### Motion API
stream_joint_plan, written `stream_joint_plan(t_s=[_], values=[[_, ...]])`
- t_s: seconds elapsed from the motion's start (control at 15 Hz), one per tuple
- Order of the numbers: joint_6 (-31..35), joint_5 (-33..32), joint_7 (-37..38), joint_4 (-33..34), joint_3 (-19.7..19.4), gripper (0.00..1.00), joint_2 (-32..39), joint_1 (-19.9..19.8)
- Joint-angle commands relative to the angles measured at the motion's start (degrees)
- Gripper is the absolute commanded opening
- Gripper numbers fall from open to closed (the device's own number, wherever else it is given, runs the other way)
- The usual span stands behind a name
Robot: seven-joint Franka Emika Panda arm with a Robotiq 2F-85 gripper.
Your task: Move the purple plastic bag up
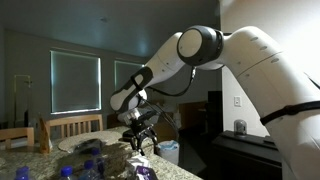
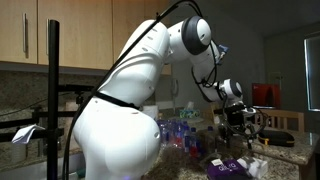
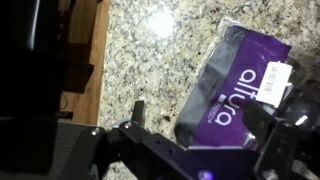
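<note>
I will lower my open gripper beside the clear plastic part (image 1: 138,170) of the purple plastic bag, near the bag's white label.
The purple plastic bag (image 3: 235,85), with white lettering and a white label at its right end, lies flat on the speckled granite counter (image 3: 150,60). My gripper (image 3: 212,110) is open and hovers just above the bag. One finger is to the left of the bag over bare granite. The opposite finger is over the bag's right end. In both exterior views the gripper (image 1: 140,136) (image 2: 238,128) points down a little above the counter, and the bag (image 2: 228,167) lies below it. In an exterior view the bag (image 1: 143,172) is partly cut off at the bottom edge.
The counter's edge with a wooden surface (image 3: 85,60) beyond it runs along the left of the wrist view. Several bottles with blue caps (image 1: 70,170) stand on the counter near the gripper, more bottles (image 2: 175,130) stand behind it, and white paper (image 2: 256,166) lies next to the bag.
</note>
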Motion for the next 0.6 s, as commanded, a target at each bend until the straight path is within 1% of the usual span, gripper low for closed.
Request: stream_joint_plan(t_s=[0.0,0.13,0.27,0.4,0.53], values=[[-2.3,-1.4,-9.4,6.5,1.9,1.0,2.9,0.5],[-2.4,-1.4,-14.7,9.4,2.8,1.0,5.0,0.4],[-3.2,-0.6,-20.5,11.7,3.5,1.0,7.5,-0.4],[-4.0,-0.2,-25.8,13.1,4.1,1.0,9.7,-1.1],[-5.9,-0.9,-29.3,14.1,4.5,1.0,11.6,-0.6]])
